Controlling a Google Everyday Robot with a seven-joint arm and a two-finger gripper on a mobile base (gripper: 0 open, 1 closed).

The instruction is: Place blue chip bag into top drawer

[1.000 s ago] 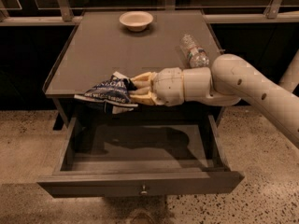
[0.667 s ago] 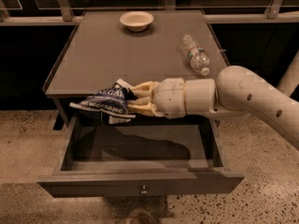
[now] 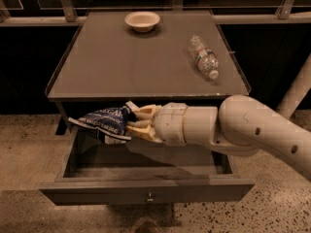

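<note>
I will let go of the blue chip bag with my gripper on the bottom of the top drawer, between the front panel and table top (image 3: 121, 146).
The blue chip bag (image 3: 104, 123), crumpled dark blue with white lettering, hangs in the air over the left half of the open top drawer (image 3: 146, 191). My gripper (image 3: 132, 122) is shut on the bag's right end and reaches in from the right on a white arm (image 3: 233, 127). The drawer is pulled out below the table top, with a small round knob (image 3: 149, 197) on its front panel. The arm hides part of the drawer's inside.
A grey table top (image 3: 141, 57) with a raised rim sits above the drawer. A white bowl (image 3: 142, 21) stands at its back edge. A clear plastic water bottle (image 3: 204, 57) lies at the back right. Speckled floor surrounds the cabinet.
The gripper with the bag has moved down and toward the front, from the table's front edge to over the open drawer.
</note>
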